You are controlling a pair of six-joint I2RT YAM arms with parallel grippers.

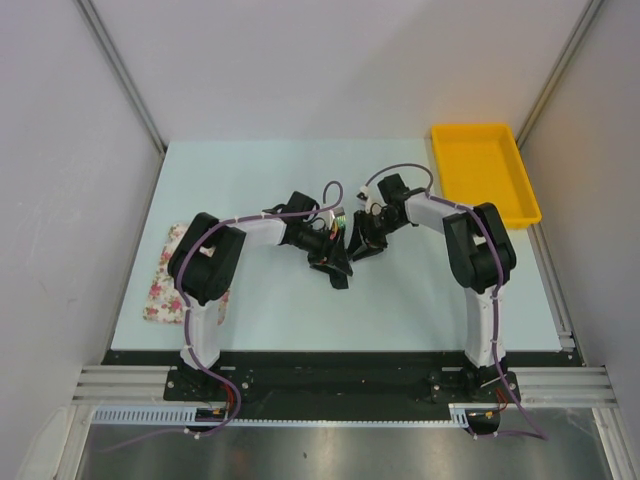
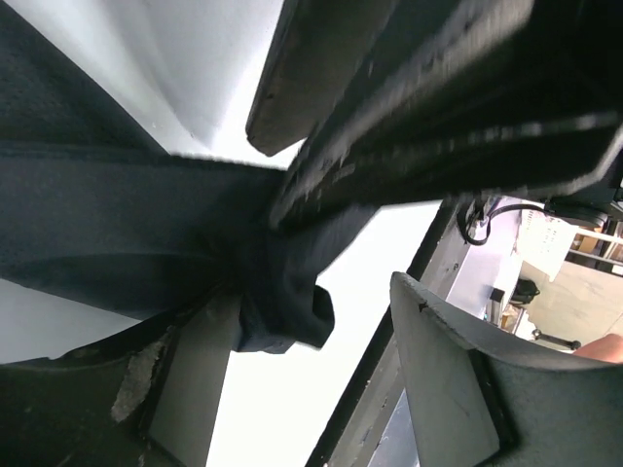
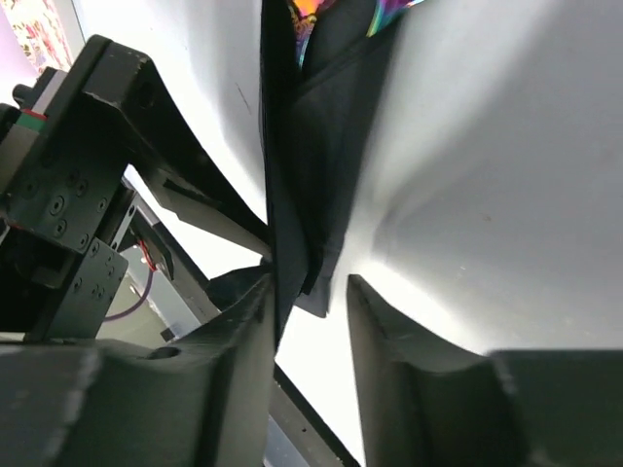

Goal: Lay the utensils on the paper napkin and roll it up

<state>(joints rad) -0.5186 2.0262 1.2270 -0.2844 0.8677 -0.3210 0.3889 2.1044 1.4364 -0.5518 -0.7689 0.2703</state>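
The crumpled corner of the napkin is bunched at my left gripper's fingers, so that gripper should take the napkin's near edge [image 1: 340, 282] and spread it flat before rolling.
The black paper napkin [image 1: 337, 270] is bunched at mid-table, where both grippers meet. In the left wrist view a crumpled corner of the napkin [image 2: 282, 302] hangs between the wide-apart fingers of my left gripper [image 2: 311, 321], close to the left finger [image 2: 185, 389]. My right gripper [image 3: 310, 287] is open, and a folded edge of the napkin [image 3: 302, 195] lies against its left finger [image 3: 234, 360], clear of the other. Shiny coloured tips of the utensils [image 3: 310, 19] show at the fold's far end; the rest is hidden.
A pink-and-white floral mat [image 1: 165, 280] lies at the table's left edge under the left arm's elbow. A yellow tray [image 1: 485, 175] sits at the back right. The right gripper's body [image 2: 438, 117] fills the top of the left wrist view.
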